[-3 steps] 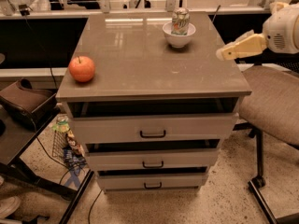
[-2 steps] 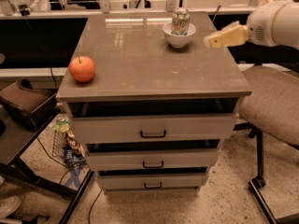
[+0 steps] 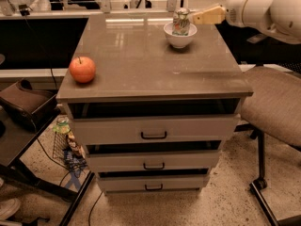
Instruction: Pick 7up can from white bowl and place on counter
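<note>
The robot's gripper should next close around the 7up can's upper part [image 3: 181, 16], above the white bowl's rim.
The 7up can [image 3: 181, 21] stands upright in the white bowl [image 3: 179, 38] near the back of the counter [image 3: 150, 65], a little right of centre. It is silvery with green and red markings. My gripper [image 3: 196, 17], with tan fingers on a white arm, reaches in from the right at the height of the can's top. Its tips are just right of the can, close to it.
A red-orange apple [image 3: 82, 69] sits at the counter's front left. The cabinet has three drawers with black handles [image 3: 154, 135]. A padded chair [image 3: 275, 105] stands to the right. A low table and cables are on the floor at the left.
My gripper has moved left and farther back, from beside the counter's right edge up to the can in the bowl. The can, bowl and apple have not moved.
</note>
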